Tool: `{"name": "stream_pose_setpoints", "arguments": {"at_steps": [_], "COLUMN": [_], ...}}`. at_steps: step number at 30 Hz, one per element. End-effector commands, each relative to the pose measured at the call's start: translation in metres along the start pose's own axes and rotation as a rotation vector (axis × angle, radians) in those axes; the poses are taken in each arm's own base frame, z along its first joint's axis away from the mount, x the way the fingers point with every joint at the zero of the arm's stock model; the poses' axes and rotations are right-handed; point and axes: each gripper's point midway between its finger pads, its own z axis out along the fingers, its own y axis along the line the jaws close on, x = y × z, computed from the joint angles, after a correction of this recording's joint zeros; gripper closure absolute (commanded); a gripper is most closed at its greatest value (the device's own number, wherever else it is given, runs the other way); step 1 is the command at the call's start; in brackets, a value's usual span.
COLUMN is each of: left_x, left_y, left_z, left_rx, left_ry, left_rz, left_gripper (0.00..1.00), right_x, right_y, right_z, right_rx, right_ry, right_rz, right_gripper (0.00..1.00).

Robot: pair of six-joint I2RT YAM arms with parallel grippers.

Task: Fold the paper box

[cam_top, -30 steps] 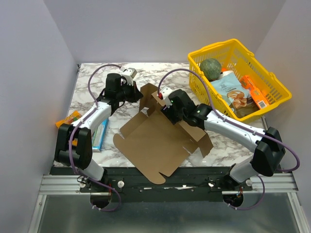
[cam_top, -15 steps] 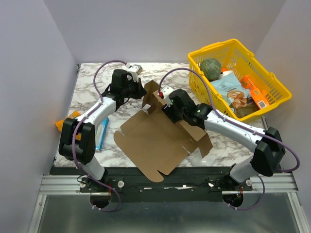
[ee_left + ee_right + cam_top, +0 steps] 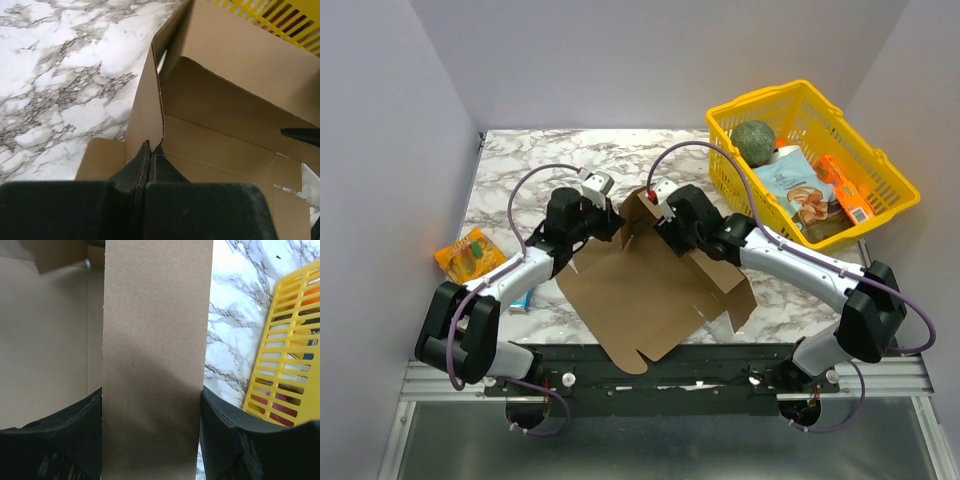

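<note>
The side flap splays from the box's back side and my left gripper pinches only its loose edge, so next I open and grip again nearer the back side's end (image 3: 184,62).
The paper box (image 3: 640,290) is a brown cardboard sheet lying partly folded at mid table, its back wall and left flap raised. My left gripper (image 3: 609,223) is at the box's back left corner. In the left wrist view it (image 3: 151,148) is shut on the thin edge of the upright side flap (image 3: 146,110). My right gripper (image 3: 661,228) is on the raised back wall. In the right wrist view its fingers (image 3: 85,425) stand wide apart with a cardboard strip (image 3: 152,330) filling the gap, touching both.
A yellow plastic basket (image 3: 765,97) with packets and a green ball stands at the back right, close to the box; it also shows in the right wrist view (image 3: 287,340). An orange snack packet (image 3: 468,252) and a blue-green carton (image 3: 525,297) lie at the left.
My left arm has moved toward the front, its gripper still shut on the box's left flap. The right arm has stayed put.
</note>
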Motion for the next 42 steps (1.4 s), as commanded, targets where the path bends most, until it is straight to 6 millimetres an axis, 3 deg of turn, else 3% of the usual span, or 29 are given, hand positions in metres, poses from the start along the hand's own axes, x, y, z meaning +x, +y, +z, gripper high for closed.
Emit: {"name": "stream_pose_setpoints", "arguments": {"at_steps": [1, 2, 4, 5, 7, 9, 13, 15, 16, 17, 19, 20, 23, 29, 33, 34, 35, 37, 39, 42], "left_x": [0.014, 0.025, 0.025, 0.038, 0.032, 0.045, 0.053, 0.047, 0.051, 0.044, 0.04, 0.037, 0.031, 0.015, 0.001, -0.01, -0.011, -0.03, -0.037, -0.039], "left_y": [-0.038, -0.037, -0.035, -0.036, -0.04, -0.045, -0.049, -0.045, -0.042, -0.041, -0.038, -0.038, -0.029, -0.016, -0.012, -0.02, -0.018, -0.012, -0.007, 0.022], "left_z": [0.001, -0.001, -0.005, -0.007, -0.012, -0.015, -0.008, -0.003, 0.0, 0.002, 0.003, 0.003, 0.002, -0.018, -0.039, -0.047, -0.052, -0.065, -0.067, -0.055], "left_rx": [0.094, 0.079, 0.043, 0.039, 0.043, 0.067, 0.1, 0.083, 0.071, 0.068, 0.065, 0.07, 0.059, 0.064, 0.083, 0.123, 0.129, 0.137, 0.138, 0.027], "left_ry": [-0.04, -0.032, -0.063, -0.049, -0.1, -0.104, -0.086, -0.078, -0.057, -0.067, -0.073, -0.08, -0.089, -0.148, -0.214, -0.264, -0.285, -0.371, -0.386, -0.355], "left_rz": [0.076, 0.099, 0.129, 0.139, 0.173, 0.181, 0.194, 0.206, 0.204, 0.214, 0.217, 0.223, 0.216, 0.186, 0.18, 0.186, 0.171, 0.173, 0.149, 0.101], "left_gripper": [1.0, 1.0, 1.0, 1.0, 1.0, 1.0, 1.0, 0.99, 0.95, 0.84, 0.76, 0.64, 0.45, 0.18, 0.12, 0.12, 0.11, 0.11, 0.1, 0.11], "right_x": [0.011, 0.012, 0.011, 0.009, 0.008, 0.007, 0.006, 0.007, 0.007, 0.009, 0.009, 0.012, 0.013, 0.015, 0.015, 0.015, 0.015, 0.015, 0.015, 0.014], "right_y": [0.024, 0.024, 0.023, 0.022, 0.023, 0.024, 0.028, 0.029, 0.029, 0.029, 0.029, 0.029, 0.029, 0.029, 0.03, 0.03, 0.03, 0.031, 0.03, 0.031], "right_z": [0.007, 0.007, 0.007, 0.005, 0.005, 0.003, 0.003, 0.003, 0.003, 0.003, 0.002, 0.002, 0.0, 0.0, 0.0, -0.001, -0.001, -0.001, 0.0, -0.002], "right_rx": [-0.091, -0.093, -0.09, -0.09, -0.095, -0.107, -0.134, -0.139, -0.139, -0.137, -0.136, -0.136, -0.135, -0.135, -0.14, -0.141, -0.143, -0.144, -0.143, -0.148], "right_ry": [0.033, 0.032, 0.028, 0.022, 0.016, 0.008, -0.003, -0.003, -0.002, 0.002, -0.001, 0.004, 0.001, 0.005, 0.004, 0.002, 0.002, 0.003, 0.003, -0.002], "right_rz": [-0.04, -0.042, -0.047, -0.049, -0.056, -0.061, -0.07, -0.072, -0.07, -0.071, -0.07, -0.069, -0.067, -0.065, -0.064, -0.065, -0.066, -0.067, -0.065, -0.064], "right_gripper": [0.37, 0.36, 0.36, 0.35, 0.35, 0.34, 0.34, 0.34, 0.34, 0.34, 0.34, 0.34, 0.33, 0.33, 0.33, 0.33, 0.33, 0.33, 0.33, 0.33]}}
